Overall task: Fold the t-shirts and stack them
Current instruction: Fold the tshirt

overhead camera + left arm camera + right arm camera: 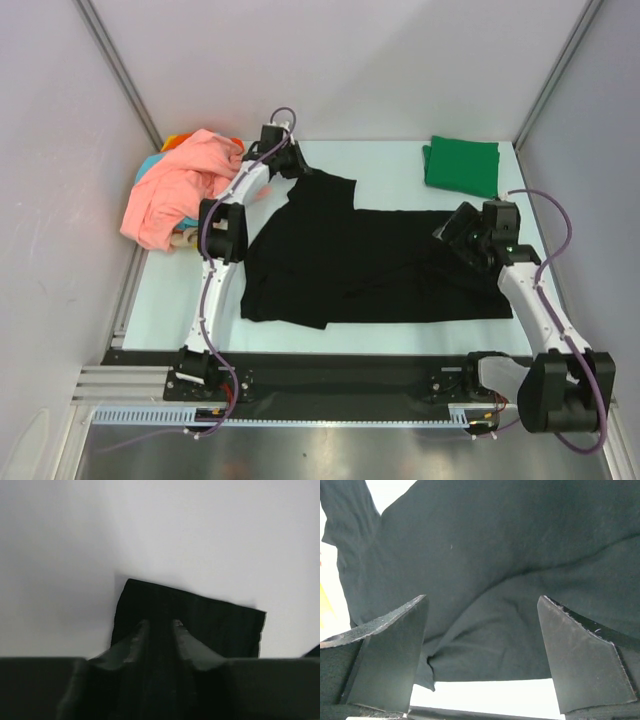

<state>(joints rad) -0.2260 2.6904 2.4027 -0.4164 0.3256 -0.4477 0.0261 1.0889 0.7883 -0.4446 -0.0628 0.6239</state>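
The black sleeve is lying flat under my left gripper's almost closed fingers, so next I open them and pinch up cloth near the sleeve's corner (131,586) before folding.
A black t-shirt (360,265) lies spread flat across the middle of the table. My left gripper (296,162) is at its far left sleeve. In the left wrist view the gripper (160,626) has its fingers (137,642) pinched on that black sleeve (220,625). My right gripper (456,236) hovers over the shirt's right part. In the right wrist view it (481,600) is wide open and empty above the black cloth (495,545). A folded green t-shirt (462,165) lies at the far right. A salmon-pink t-shirt (182,188) is heaped at the far left.
Orange (176,142), teal (147,166) and yellow cloth peek out from under the pink heap. White booth walls close in the table on three sides. A black rail (340,375) with the arm bases runs along the near edge.
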